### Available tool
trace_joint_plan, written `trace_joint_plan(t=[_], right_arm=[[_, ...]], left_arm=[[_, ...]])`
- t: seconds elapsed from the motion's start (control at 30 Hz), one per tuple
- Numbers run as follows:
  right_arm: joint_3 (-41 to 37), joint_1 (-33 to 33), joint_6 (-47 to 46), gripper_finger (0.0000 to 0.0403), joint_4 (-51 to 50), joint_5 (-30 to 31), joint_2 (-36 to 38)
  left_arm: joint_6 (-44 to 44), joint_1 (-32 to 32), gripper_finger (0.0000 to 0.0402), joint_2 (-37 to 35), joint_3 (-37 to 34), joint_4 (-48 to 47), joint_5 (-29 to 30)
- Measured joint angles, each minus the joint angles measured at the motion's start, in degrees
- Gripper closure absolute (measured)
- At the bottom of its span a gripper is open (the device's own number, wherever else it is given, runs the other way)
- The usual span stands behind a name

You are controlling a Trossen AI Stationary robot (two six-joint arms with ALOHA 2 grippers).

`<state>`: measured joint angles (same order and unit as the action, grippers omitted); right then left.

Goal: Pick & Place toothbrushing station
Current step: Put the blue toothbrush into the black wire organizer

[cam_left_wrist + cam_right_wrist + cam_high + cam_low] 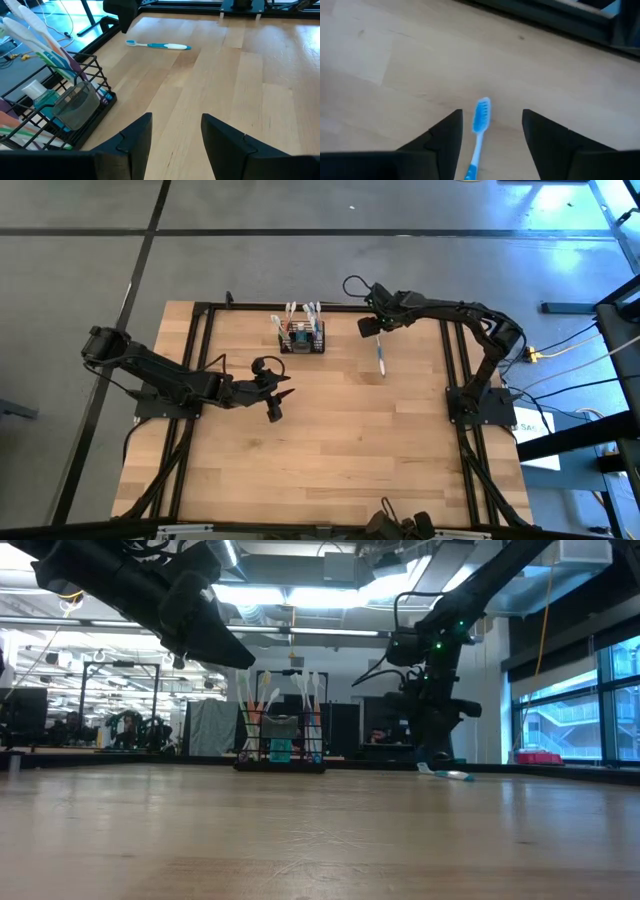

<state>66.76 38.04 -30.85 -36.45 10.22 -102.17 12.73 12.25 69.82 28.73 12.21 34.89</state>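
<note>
The toothbrush is lying flat and the station holds brushes upright, so I will use my right gripper to grip the toothbrush's neck (477, 145) below the bristle head and turn the handle down.
The black wire-mesh toothbrushing station (302, 337) stands at the table's far middle, holding several upright toothbrushes, a grey cup and a small teal tube; it also shows in the low view (281, 740) and the left wrist view (65, 110). A blue-and-white toothbrush (380, 358) lies flat on the table right of it, seen also in the left wrist view (157, 45); its bristle head (481, 114) shows in the right wrist view. My left gripper (279, 402) is open and empty above the table's middle, near side of the station. My right gripper (368, 326) is open above the toothbrush's far end, its fingers either side of the head (490, 135) without touching.
Black frame rails (205, 360) run along the table's left, right and far edges. Bare wood (340, 450) spreads across the near half of the table. Cables (570, 350) lie on the floor beyond the right edge.
</note>
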Motion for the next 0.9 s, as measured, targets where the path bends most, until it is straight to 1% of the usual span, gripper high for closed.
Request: trace_joint_plan(t=[0.7,0.8,0.9], right_arm=[[0.2,-0.8,-1.0,0.0202,1.7,-0.6,-9.4],[0.3,-0.8,-1.7,0.0216,1.7,-1.1,-9.5],[0.2,-0.7,-1.7,0.0247,2.0,-1.6,-9.3]], left_arm=[[0.0,0.0,0.0235,0.0,0.0,0.0,0.0],[0.0,0.0,0.0235,0.0,0.0,0.0,0.0],[0.0,0.0,0.0235,0.0,0.0,0.0,0.0]])
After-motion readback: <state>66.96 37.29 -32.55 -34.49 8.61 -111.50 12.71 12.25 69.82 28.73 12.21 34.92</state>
